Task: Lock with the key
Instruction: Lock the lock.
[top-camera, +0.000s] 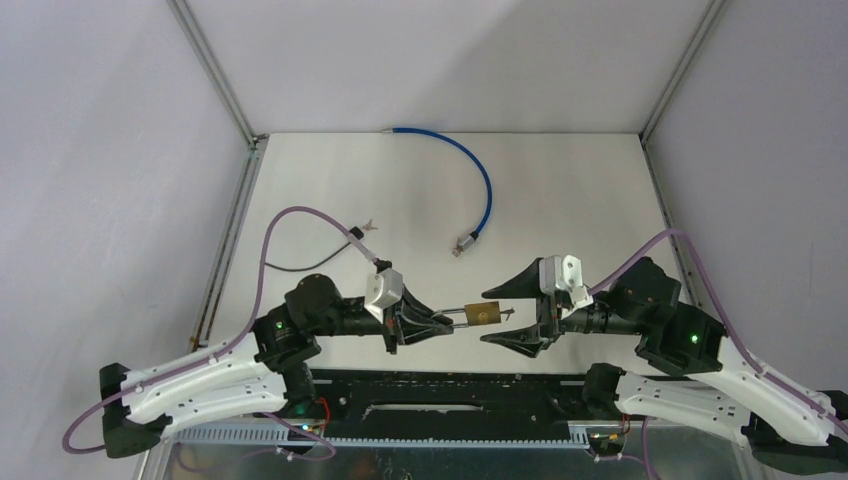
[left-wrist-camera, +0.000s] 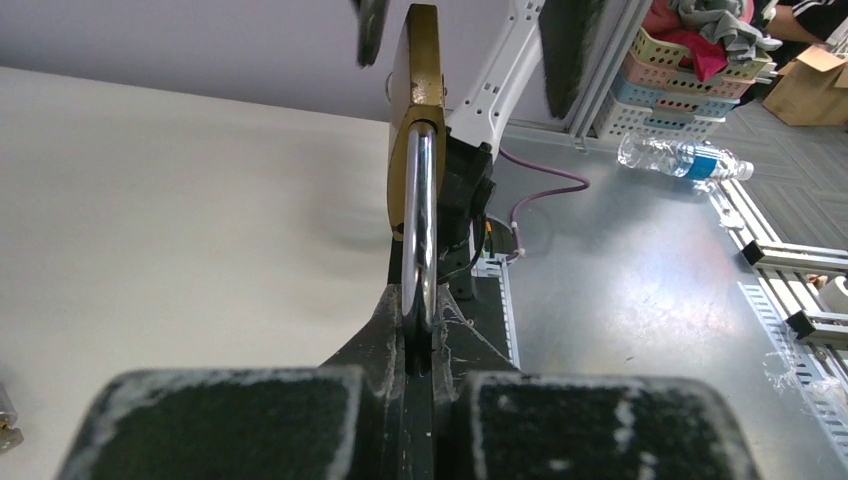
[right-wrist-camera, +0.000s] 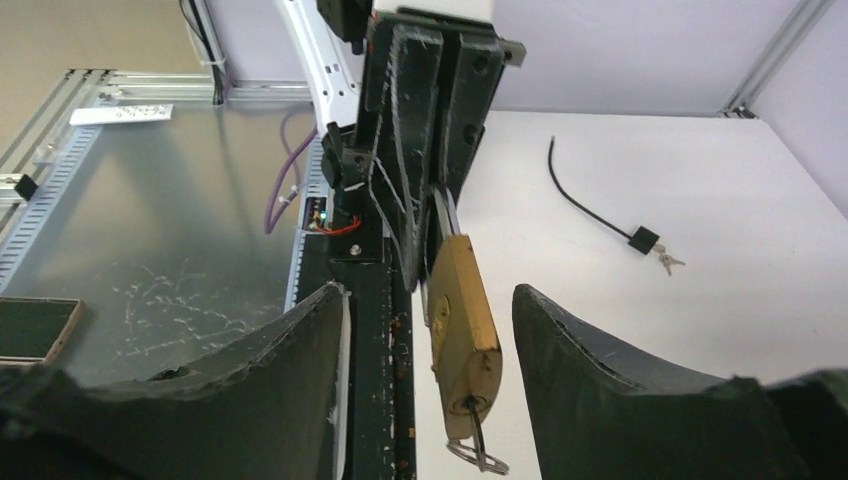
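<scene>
The padlock's shackle stands long out of its brass body, so the robot's right gripper should grip the body (top-camera: 483, 314) and press it toward the left gripper before going for the key.
A brass padlock (top-camera: 483, 314) hangs in the air between the two arms, above the table's near edge. My left gripper (top-camera: 445, 322) is shut on its steel shackle (left-wrist-camera: 424, 220), which is pinched between the fingertips in the left wrist view, with the brass body (left-wrist-camera: 415, 100) pointing away. A key (right-wrist-camera: 475, 440) on a small ring sticks out of the keyhole at the padlock's (right-wrist-camera: 462, 320) free end. My right gripper (right-wrist-camera: 428, 292) is open, one finger on each side of the padlock body, touching neither lock nor key.
A blue cable (top-camera: 487, 190) with metal ends curves across the table's far middle. A thin black cable with a small block (right-wrist-camera: 640, 240) and spare keys (right-wrist-camera: 665, 262) lies on the table left of centre. Metal frame posts stand at the back corners.
</scene>
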